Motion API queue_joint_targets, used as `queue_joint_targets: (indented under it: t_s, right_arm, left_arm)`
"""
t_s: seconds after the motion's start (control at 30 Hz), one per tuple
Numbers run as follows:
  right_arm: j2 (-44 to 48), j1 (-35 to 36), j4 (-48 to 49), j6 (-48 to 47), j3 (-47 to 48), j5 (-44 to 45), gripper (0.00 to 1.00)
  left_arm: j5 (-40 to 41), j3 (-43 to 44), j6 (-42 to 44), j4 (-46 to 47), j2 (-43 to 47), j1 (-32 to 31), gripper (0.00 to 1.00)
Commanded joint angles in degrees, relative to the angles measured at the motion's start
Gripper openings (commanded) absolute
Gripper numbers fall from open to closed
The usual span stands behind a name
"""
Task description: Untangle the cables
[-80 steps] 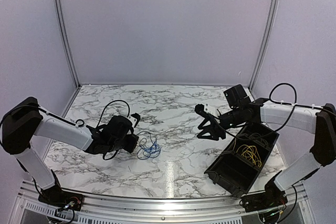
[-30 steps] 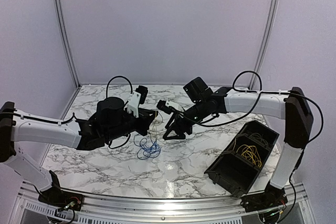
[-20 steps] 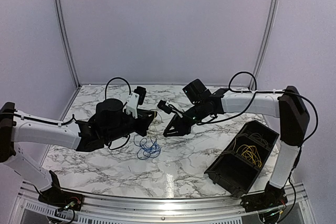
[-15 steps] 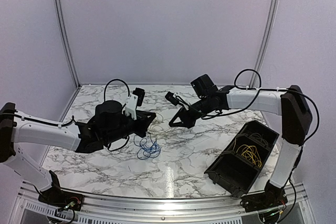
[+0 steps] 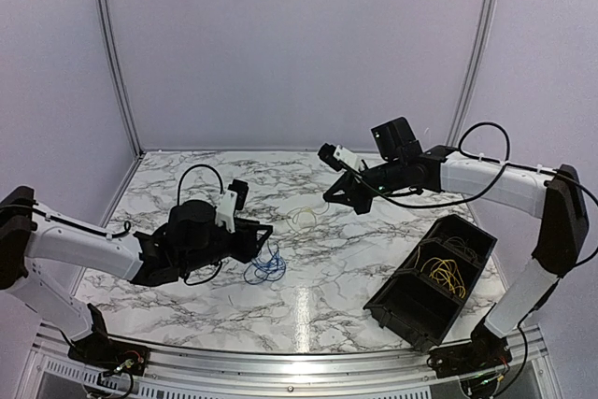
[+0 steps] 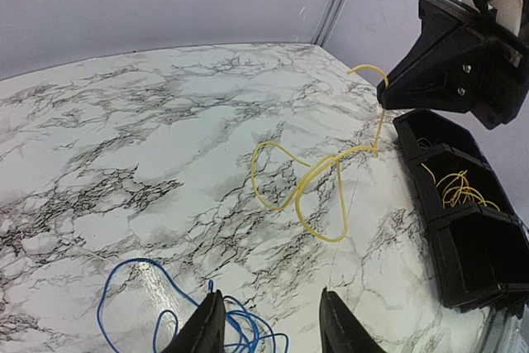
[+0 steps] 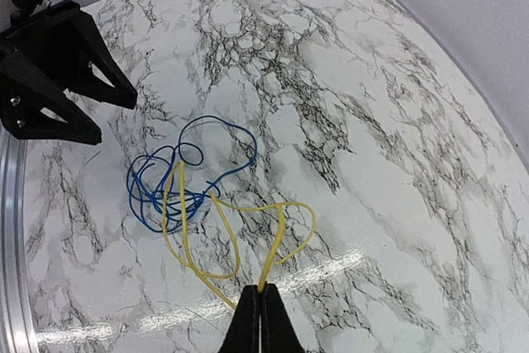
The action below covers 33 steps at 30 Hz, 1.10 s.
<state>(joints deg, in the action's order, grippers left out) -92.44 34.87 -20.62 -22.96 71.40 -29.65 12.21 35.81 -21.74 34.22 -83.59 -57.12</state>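
Note:
The yellow cable hangs in crossed loops below the robot's right gripper, so the left gripper will leave the blue cable and pinch where the loops cross [image 6: 312, 173].
A yellow cable [image 7: 221, 233] hangs in loose loops from my right gripper [image 7: 263, 297], which is shut on its upper end above the marble table. In the top view that right gripper [image 5: 329, 199] sits right of centre, and the yellow cable [image 5: 304, 220] hangs down-left above the table. A blue cable [image 5: 266, 266] lies bundled on the table; the yellow loops hang clear of the blue cable [image 7: 157, 181]. My left gripper [image 6: 269, 330] is open just over the blue cable [image 6: 132, 274], with nothing between its fingers. In the top view my left gripper [image 5: 262, 235] is left of centre.
A black divided bin [image 5: 397, 306] stands at the front right with more yellow cables [image 5: 444, 276] inside. The left wrist view shows the same bin [image 6: 483, 258] on its right, below the right gripper [image 6: 384, 97]. The back wall's metal posts frame the table.
My right gripper closed on the yellow cable near the blue bundle and drew it up and to the right. My left gripper opened and pulled back towards the left.

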Motion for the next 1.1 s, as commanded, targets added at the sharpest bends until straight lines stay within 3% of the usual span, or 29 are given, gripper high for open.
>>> queue_joint_targets:
  t_s: [0.0,0.27,0.47,0.6,0.8,1.07]
  right_arm:
    - [1.37,0.29,-1.25,-3.74,-0.06,-0.39,0.0]
    - [1.3,0.28,-2.21,-3.93,0.05,-2.7,0.0]
    - [2.01,0.28,-2.72,-4.39,0.12,-4.77,0.0]
    - [2.34,0.28,-3.02,-4.72,-0.03,-6.19,0.0]
    - [1.55,0.28,-3.41,-4.57,0.18,-7.59,0.0]
    - [-0.74,0.28,-3.42,-3.98,0.37,-8.26,0.0]
  left_arm:
    - [-1.28,3.37,-0.26,1.46,-2.12,0.13,0.46]
    - [-14.05,12.4,1.69,1.64,-11.51,0.5,0.49]
    - [-13.44,16.28,0.44,1.64,-17.67,2.06,0.47]
    - [-15.15,17.53,0.42,2.18,-20.07,3.86,0.35]
    - [-18.66,18.41,0.56,6.01,-21.98,4.2,0.0]
    - [-19.4,16.47,-1.15,8.26,-20.14,4.2,0.0]
